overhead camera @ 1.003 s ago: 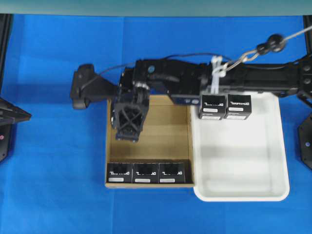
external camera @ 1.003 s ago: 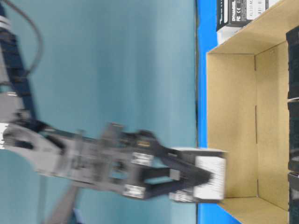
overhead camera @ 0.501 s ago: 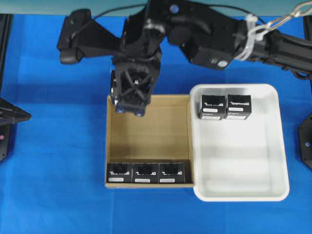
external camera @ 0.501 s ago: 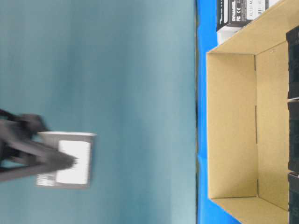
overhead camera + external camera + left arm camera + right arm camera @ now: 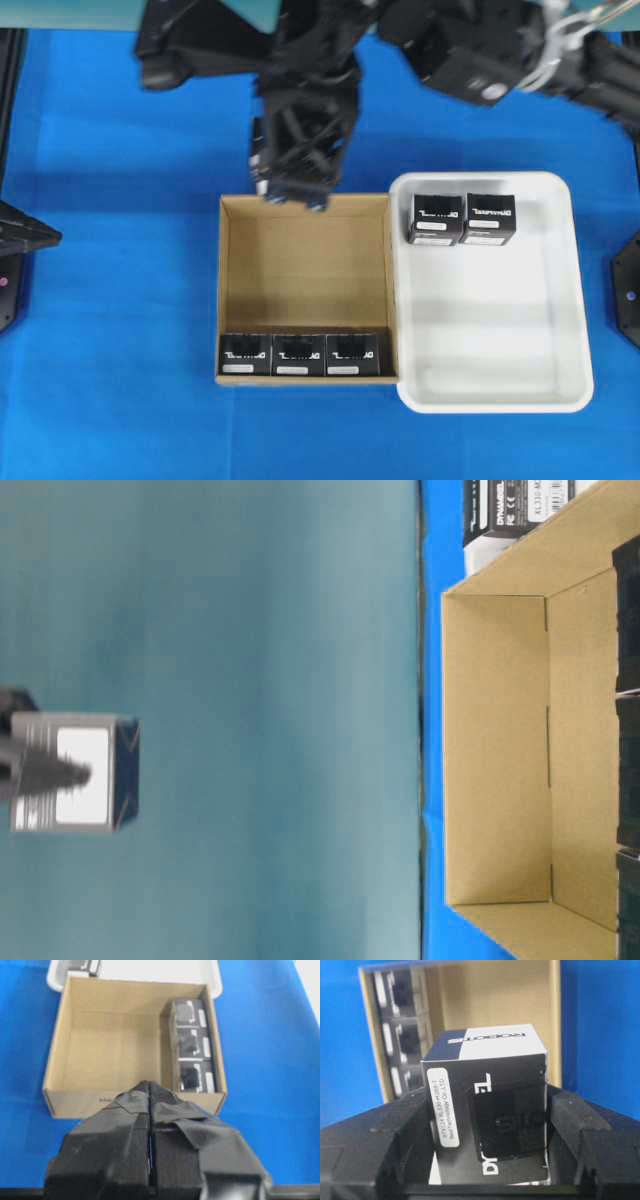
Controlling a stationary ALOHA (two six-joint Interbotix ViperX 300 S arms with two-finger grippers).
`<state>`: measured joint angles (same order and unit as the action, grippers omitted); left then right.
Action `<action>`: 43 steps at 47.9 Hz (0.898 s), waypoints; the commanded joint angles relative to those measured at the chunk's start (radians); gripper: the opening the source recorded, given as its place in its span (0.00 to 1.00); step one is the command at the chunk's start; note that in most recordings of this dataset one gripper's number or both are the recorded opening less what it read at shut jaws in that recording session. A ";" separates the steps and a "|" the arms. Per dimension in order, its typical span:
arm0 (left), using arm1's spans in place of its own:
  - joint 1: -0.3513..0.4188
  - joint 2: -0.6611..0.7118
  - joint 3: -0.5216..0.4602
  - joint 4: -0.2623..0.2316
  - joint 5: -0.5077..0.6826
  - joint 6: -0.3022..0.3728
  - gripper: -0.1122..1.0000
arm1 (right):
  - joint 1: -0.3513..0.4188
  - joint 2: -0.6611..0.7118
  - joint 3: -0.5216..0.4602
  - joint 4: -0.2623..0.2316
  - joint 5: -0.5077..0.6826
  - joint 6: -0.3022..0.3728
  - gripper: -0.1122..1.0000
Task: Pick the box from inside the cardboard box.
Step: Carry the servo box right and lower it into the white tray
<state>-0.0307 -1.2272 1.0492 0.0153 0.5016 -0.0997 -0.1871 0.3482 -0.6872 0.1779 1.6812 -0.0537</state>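
Next, my right gripper sets the black box down in the white tray [image 5: 430, 273], just in front of the black box that is closest to the cardboard box.
My right gripper [image 5: 300, 150] reaches across from the right and is shut on a small black box [image 5: 487, 1105] with white lettering and a white label. It holds the box high above the far wall of the brown cardboard box [image 5: 305, 270]. The table-level view shows the held box [image 5: 75, 772] well clear of the cardboard box [image 5: 500, 750]. Three identical black boxes [image 5: 298, 355] stand in a row along the near wall inside it. My left gripper [image 5: 150, 1087] is shut and empty, left of the cardboard box [image 5: 112, 1050].
A white plastic tray [image 5: 500, 390] sits against the right side of the cardboard box, with two black boxes [image 5: 462, 218] at its far end. Blue cloth covers the table. The right arm [image 5: 480, 50] spans the far edge.
My right gripper has lifted the black box out of the cardboard box, rising high and drifting toward the far wall and a little right. The left arm has not moved.
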 commanded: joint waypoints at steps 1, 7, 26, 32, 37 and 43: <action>0.000 0.006 -0.029 0.002 -0.005 -0.002 0.05 | -0.009 -0.098 0.150 0.006 -0.017 -0.003 0.66; 0.000 0.009 -0.028 0.002 -0.005 -0.002 0.05 | -0.012 -0.213 0.413 0.005 -0.118 -0.012 0.66; 0.003 0.012 -0.025 0.003 -0.005 -0.002 0.05 | -0.037 -0.495 0.977 0.003 -0.466 -0.063 0.66; 0.005 0.012 -0.025 0.002 -0.005 -0.002 0.05 | -0.028 -0.515 1.092 0.000 -0.526 -0.074 0.66; 0.005 0.012 -0.025 0.003 -0.005 -0.002 0.05 | -0.012 -0.511 1.152 0.002 -0.575 -0.089 0.66; 0.005 0.015 -0.025 0.002 -0.005 -0.002 0.05 | 0.005 -0.502 1.220 0.002 -0.657 -0.092 0.66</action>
<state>-0.0291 -1.2272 1.0492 0.0153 0.5016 -0.0997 -0.1948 -0.1565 0.5077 0.1779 1.0646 -0.1442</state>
